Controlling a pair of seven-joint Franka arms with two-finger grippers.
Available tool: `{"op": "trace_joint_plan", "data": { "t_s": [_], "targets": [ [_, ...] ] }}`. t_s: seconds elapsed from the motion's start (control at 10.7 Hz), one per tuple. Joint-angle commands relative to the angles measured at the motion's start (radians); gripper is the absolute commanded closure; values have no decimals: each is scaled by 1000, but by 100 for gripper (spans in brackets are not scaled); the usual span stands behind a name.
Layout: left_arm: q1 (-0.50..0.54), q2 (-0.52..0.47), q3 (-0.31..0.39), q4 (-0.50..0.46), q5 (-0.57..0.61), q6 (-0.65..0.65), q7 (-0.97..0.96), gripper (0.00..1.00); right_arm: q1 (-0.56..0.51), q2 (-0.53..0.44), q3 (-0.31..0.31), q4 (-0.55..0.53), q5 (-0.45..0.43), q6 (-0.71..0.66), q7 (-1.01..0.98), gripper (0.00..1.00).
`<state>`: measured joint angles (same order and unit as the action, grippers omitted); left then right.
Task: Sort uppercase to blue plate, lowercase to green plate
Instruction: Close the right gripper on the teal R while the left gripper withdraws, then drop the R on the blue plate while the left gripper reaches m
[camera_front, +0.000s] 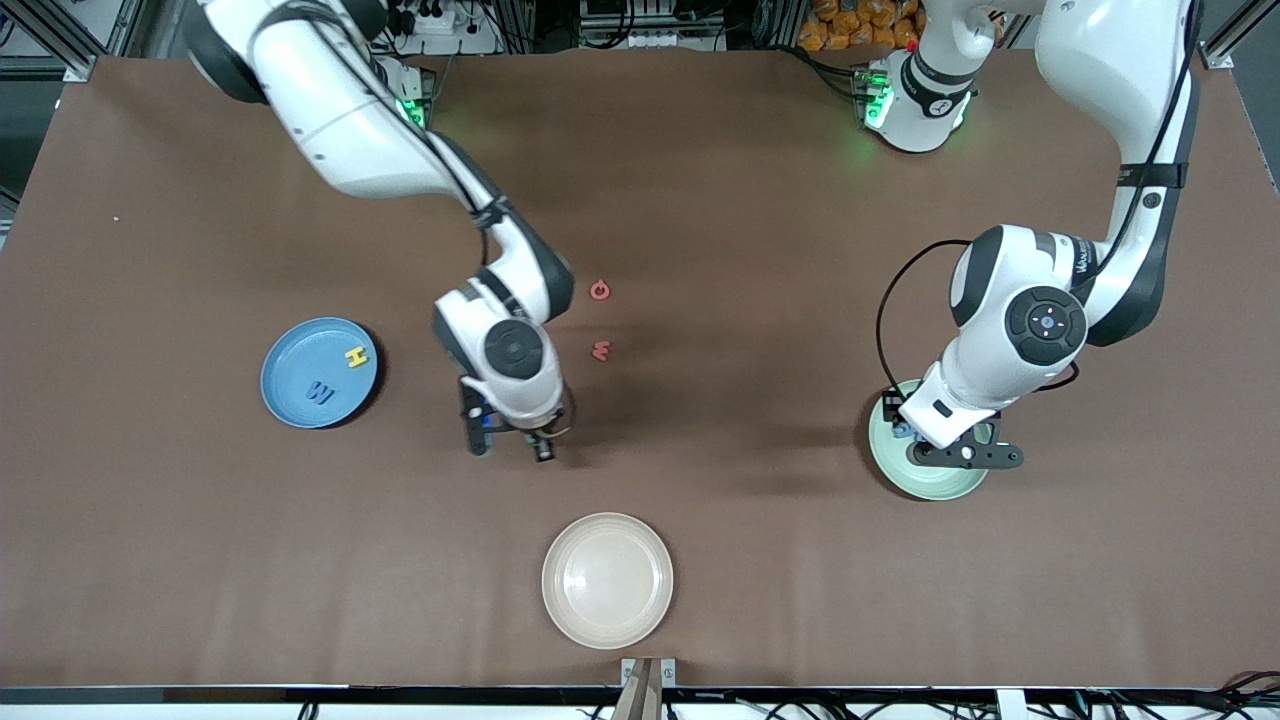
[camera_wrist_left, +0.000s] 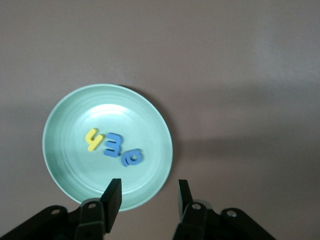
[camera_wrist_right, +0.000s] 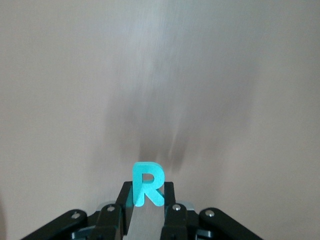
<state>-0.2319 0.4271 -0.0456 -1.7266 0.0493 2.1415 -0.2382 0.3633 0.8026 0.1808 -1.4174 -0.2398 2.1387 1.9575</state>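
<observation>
My right gripper should put down and let go of the teal capital R on the blue plate (camera_front: 337, 343), beside the yellow H.
My right gripper (camera_wrist_right: 148, 190) is shut on a teal capital R (camera_wrist_right: 147, 184), held upright between its fingers low over bare table. In the front view that gripper (camera_front: 512, 440) is between the blue plate (camera_front: 275, 385) and the cream plate; its hand hides the R there. The blue plate holds a yellow H (camera_front: 356, 357) and a blue W (camera_front: 320, 392). A red G (camera_front: 599, 290) and a red lowercase m (camera_front: 600, 350) lie on the table beside the right arm. My left gripper (camera_wrist_left: 148, 192) hangs open and empty over the edge of the green plate (camera_wrist_left: 65, 165), which holds a yellow h (camera_wrist_left: 94, 139), a blue m (camera_wrist_left: 113, 145) and a blue a (camera_wrist_left: 131, 157).
A cream plate (camera_front: 607, 580) with nothing in it sits near the table's front edge, nearer to the front camera than the right gripper. The left arm's hand covers much of the green plate (camera_front: 935, 485) in the front view.
</observation>
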Motion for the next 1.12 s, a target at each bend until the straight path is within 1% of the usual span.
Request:
{"op": "trace_joint_plan", "data": {
  "t_s": [0.0, 0.09, 0.28, 0.47, 0.56, 0.84, 0.94, 1.03],
  "targets": [
    [-14, -27, -35, 12, -23, -63, -88, 47, -156, -57, 116, -41, -13, -113, -93, 100],
    [-12, -36, -68, 12, -23, -86, -134, 47, -197, -74, 138, -72, -15, -138, -127, 100],
    [-14, -50, -138, 10, -23, -118, -234, 47, -250, -144, 143, -194, -15, -137, -211, 100],
    [-14, -48, -195, 6, -23, -120, -323, 47, -294, -210, 143, -302, -16, -137, -280, 100],
    [-15, -48, -216, 4, -23, -120, -360, 47, -322, -242, 141, -358, -21, -137, -325, 100],
    [-26, -38, -261, 2, -23, -104, -456, 47, -421, -328, 141, -471, -26, -138, -467, 100],
    [-38, -33, -269, 4, -22, -98, -493, 47, -457, -357, 141, -500, -26, -141, -524, 100],
    [-49, -31, -276, 2, -22, -85, -521, 47, -487, -376, 138, -505, -26, -172, -585, 100]
  ]
}}
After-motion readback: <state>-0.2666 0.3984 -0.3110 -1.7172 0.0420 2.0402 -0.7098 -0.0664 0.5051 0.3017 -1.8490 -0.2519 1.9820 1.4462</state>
